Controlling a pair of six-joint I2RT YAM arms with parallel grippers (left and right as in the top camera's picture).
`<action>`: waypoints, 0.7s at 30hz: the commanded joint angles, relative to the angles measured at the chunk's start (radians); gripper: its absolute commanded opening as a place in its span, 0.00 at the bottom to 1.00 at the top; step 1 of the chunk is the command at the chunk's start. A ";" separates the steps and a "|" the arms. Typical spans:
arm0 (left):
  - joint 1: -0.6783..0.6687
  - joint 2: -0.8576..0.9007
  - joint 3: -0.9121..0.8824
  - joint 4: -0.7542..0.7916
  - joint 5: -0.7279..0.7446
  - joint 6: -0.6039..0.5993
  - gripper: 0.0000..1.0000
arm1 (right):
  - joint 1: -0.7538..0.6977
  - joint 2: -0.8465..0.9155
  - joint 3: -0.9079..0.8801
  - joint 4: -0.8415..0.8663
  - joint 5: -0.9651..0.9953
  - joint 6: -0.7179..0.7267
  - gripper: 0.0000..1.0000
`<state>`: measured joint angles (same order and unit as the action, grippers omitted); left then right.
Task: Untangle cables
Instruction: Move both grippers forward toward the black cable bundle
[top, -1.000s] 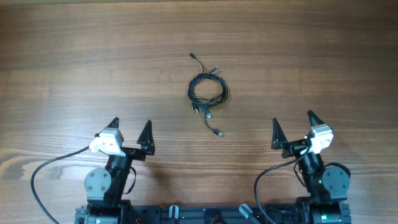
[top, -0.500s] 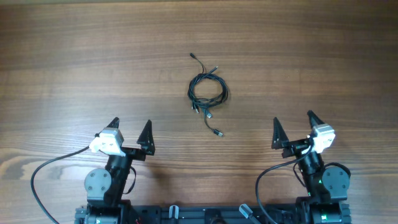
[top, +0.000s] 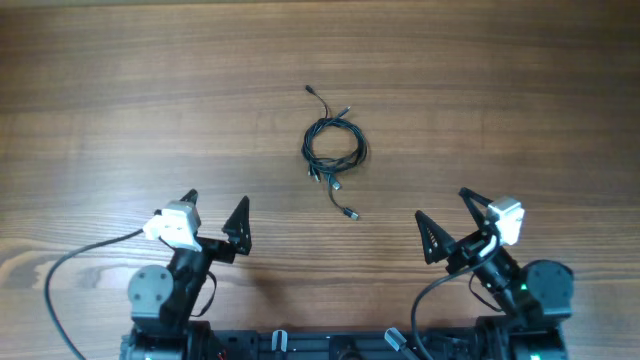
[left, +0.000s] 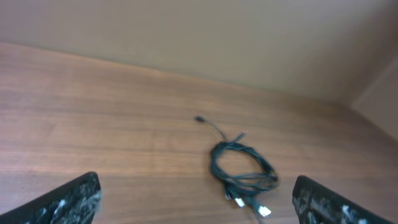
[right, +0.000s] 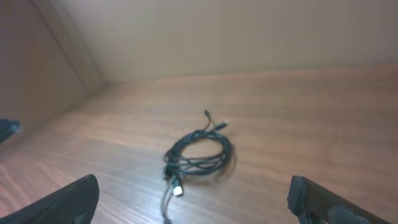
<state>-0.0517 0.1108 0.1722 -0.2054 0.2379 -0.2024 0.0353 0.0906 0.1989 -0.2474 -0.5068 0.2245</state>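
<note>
I should close my left gripper on the side of the black cable bundle (top: 306, 149) (left: 214, 166) that is farther from my right gripper, just behind the silver plugs.
The cables (top: 333, 150) lie as one thin black coiled bundle on the wooden table, mid-table, with loose plug ends trailing toward the back left and the front. The same cables (left: 243, 171) show ahead and right in the left wrist view, silver plugs at the near side. In the right wrist view the cables (right: 199, 154) lie ahead and slightly left. My left gripper (top: 213, 212) is open near the front left, well short of the bundle. My right gripper (top: 448, 219) is open at the front right, turned toward the bundle, nothing between its fingers.
The wooden table (top: 120, 100) stretches bare around the bundle. Thick black arm cables (top: 60, 290) loop at the front edge beside the arm bases. A plain wall rises behind the table in both wrist views.
My right gripper has swung left and turned toward the bundle. The left gripper has shifted only slightly. The cables lie as before.
</note>
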 joint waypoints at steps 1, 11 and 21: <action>-0.005 0.142 0.168 -0.026 0.109 0.016 1.00 | -0.004 0.096 0.179 -0.085 -0.045 0.010 1.00; -0.012 0.842 0.804 -0.407 0.173 0.017 1.00 | -0.004 0.598 0.736 -0.494 -0.083 -0.042 0.99; -0.111 1.338 1.075 -0.424 0.188 0.016 1.00 | -0.004 0.932 0.962 -0.610 -0.184 0.123 1.00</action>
<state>-0.1352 1.3342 1.2186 -0.6853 0.3965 -0.1974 0.0338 0.9573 1.1408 -0.8787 -0.6323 0.2543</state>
